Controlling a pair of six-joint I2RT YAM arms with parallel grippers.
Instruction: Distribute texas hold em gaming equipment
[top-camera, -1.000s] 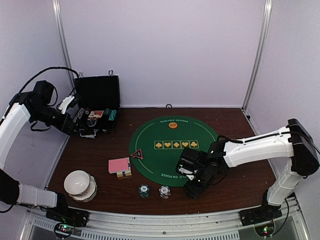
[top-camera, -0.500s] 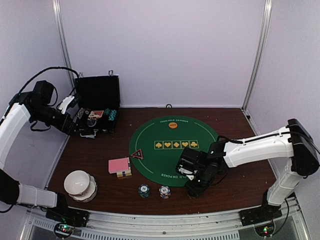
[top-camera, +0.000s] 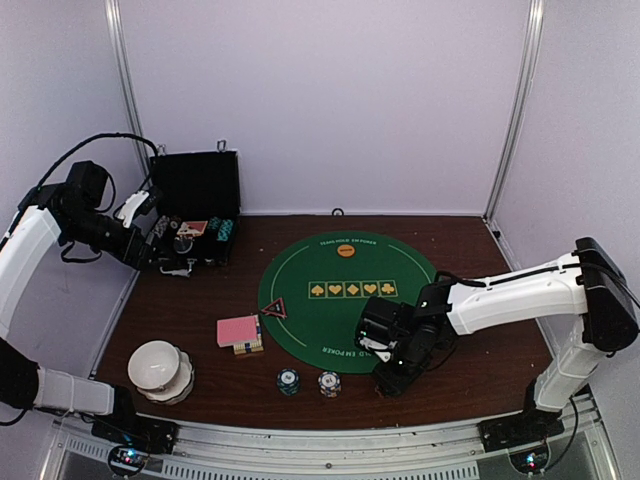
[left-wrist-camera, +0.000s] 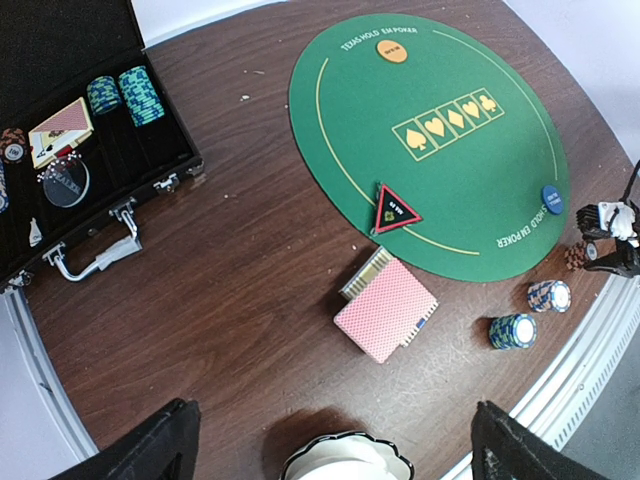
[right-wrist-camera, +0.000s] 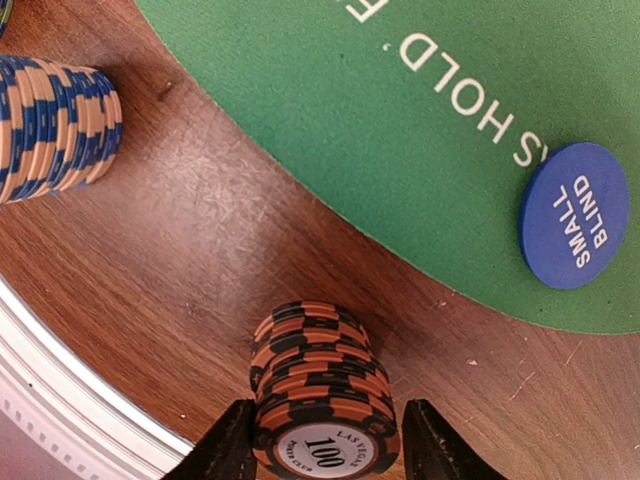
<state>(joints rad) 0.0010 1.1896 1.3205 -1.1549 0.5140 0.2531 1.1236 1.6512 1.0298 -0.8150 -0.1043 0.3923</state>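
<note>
My right gripper has the orange-black chips. It will let go of them on the green mat (top-camera: 367, 263) just beside the orange button.
My right gripper (top-camera: 388, 378) stands low over the table's front edge, just off the green mat (top-camera: 340, 305). In the right wrist view its jaws (right-wrist-camera: 325, 440) flank an orange-black chip stack (right-wrist-camera: 320, 390) marked 100, which stands on the wood. The left finger touches the stack and a thin gap shows at the right finger. The blue small-blind button (right-wrist-camera: 575, 215) lies on the mat beside it. Two blue-striped chip stacks (top-camera: 288, 380) (top-camera: 329, 383) stand to the left. The pink cards (top-camera: 240, 332), triangle marker (top-camera: 273, 308) and orange button (top-camera: 346, 251) lie still. My left gripper (top-camera: 160, 245) is open and empty by the case.
The black hinged case (top-camera: 195, 195) stands open at the back left, with teal chips (left-wrist-camera: 125, 95) and cards (left-wrist-camera: 60, 130) inside. A white bowl stack (top-camera: 158, 368) sits at the front left. A metal rail (top-camera: 330, 440) runs along the table's near edge.
My right gripper has shifted slightly near the table's front edge with the orange-black stack between its jaws. The left arm has not moved.
</note>
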